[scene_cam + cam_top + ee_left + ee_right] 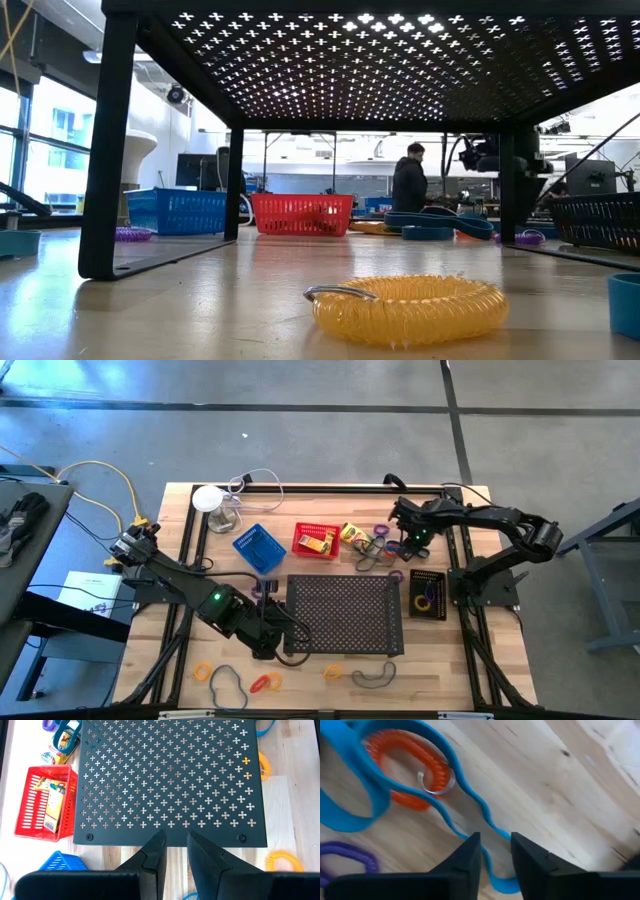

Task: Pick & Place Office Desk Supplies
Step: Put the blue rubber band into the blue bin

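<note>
Both strands of the blue band's loop run under the fingers of the robot's right gripper, so it should open, set a finger inside the loop and pinch a single strand (495, 827).
My right gripper (495, 845) points down, open, over a heap of bands behind the tray: a wide blue band (350, 780) standing on its edge, an orange coil band (415, 770) and a purple one (345, 855), both flat on the wood. A stretch of the blue band runs under the gap between its fingers. My left gripper (175, 842) hangs open and holds nothing, above the left edge of the black perforated tray (345, 615). A red basket (316, 540) holds a yellow crayon box (52, 805). A second box (352, 534) lies to its right. My right gripper's fingers (465, 852) stand on either side of a stretch of the blue band (487, 827), coming from above. The band lies on the table. I cannot tell whether the fingers touch it.
A blue basket (259, 548) stands left of the red one, and a black basket (428, 594) with bands sits right of the tray. Loose bands lie along the near edge, among them a yellow coil (405, 308). A white disc (207, 497) is at the far left.
</note>
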